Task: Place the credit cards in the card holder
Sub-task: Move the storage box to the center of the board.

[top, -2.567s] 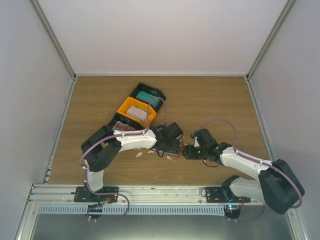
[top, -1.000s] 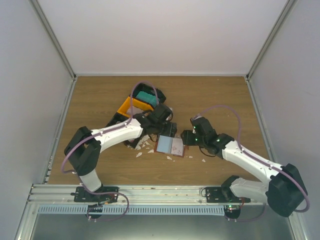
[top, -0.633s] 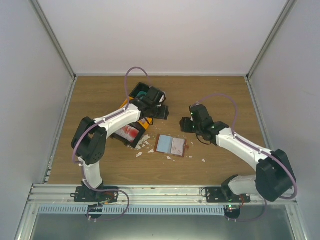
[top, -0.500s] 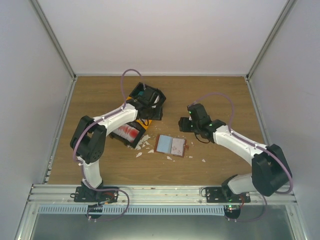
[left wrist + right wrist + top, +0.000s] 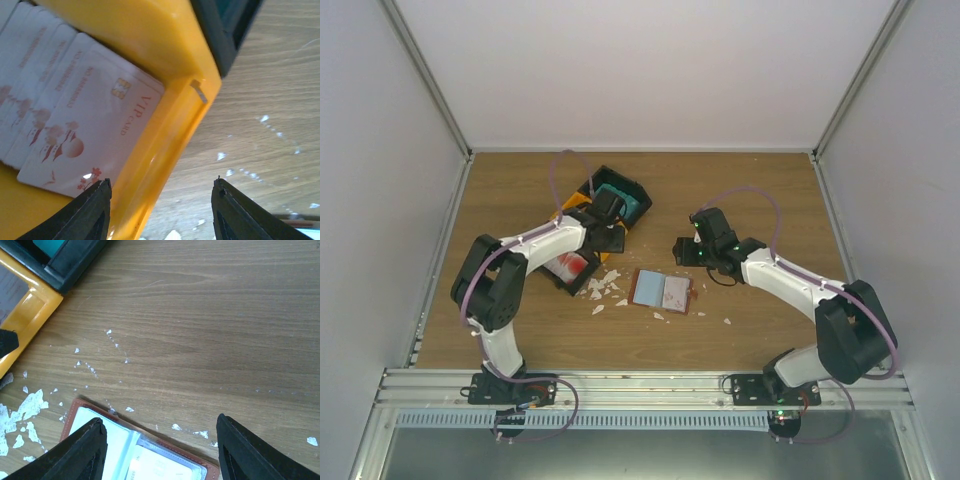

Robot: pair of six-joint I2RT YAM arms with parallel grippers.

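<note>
The left gripper will go to the far black bin next and close on the upper edge of the teal card (image 5: 633, 209) nearest the card holder.
The card holder (image 5: 663, 291) lies open on the table, with its light blue left sleeve empty and a whitish card (image 5: 160, 467) in its right sleeve. My left gripper (image 5: 160, 210) is open and straddles the yellow bin's wall (image 5: 165, 130). Beside it, several whitish credit cards (image 5: 90, 125) with red print lie fanned in that bin. Teal cards (image 5: 618, 200) fill the far black bin, and red-and-white cards (image 5: 570, 265) lie in the near bin. My right gripper (image 5: 160, 450) is open and empty, hovering just beyond the card holder's far edge (image 5: 80, 407).
The black-and-orange three-bin tray (image 5: 565, 215) sits slanted at the centre left. White scraps (image 5: 605, 288) are strewn between the tray and the card holder, with more specks (image 5: 117, 347) on the wood. Bare wood spreads to the far right.
My left arm has swung away from the card holder to the tray's yellow bin, its jaws narrowing a little. My right gripper has drawn back from the card holder, toward the far side.
</note>
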